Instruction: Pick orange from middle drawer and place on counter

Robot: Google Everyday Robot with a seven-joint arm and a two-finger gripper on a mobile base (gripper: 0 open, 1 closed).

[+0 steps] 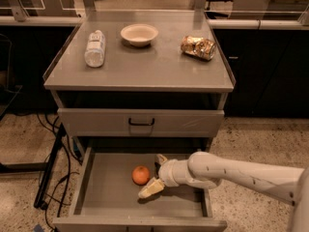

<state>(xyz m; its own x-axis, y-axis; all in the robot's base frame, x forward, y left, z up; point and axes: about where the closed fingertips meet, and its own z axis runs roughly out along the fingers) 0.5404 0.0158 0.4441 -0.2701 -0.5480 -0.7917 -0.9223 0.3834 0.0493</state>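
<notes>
Next, my gripper grips the orange in the open drawer around the middle of the orange [141,175], with one finger at the orange's front and one behind it.
The orange [140,175] lies on the floor of the open middle drawer [106,192], near its middle. My gripper [153,174] reaches in from the right on a cream arm and sits just to the right of the orange. Its two fingers are spread apart, one [150,188] at the front and one [161,159] at the back, with the orange beside the gap and not held. The counter [145,66] is the grey cabinet top above.
On the counter lie a plastic bottle [95,48] at the left, a cream bowl [139,34] in the middle and a shiny snack bag [198,47] at the right. A shut drawer front with a black handle [141,123] sits above the open drawer. Black cables [55,168] hang at the left.
</notes>
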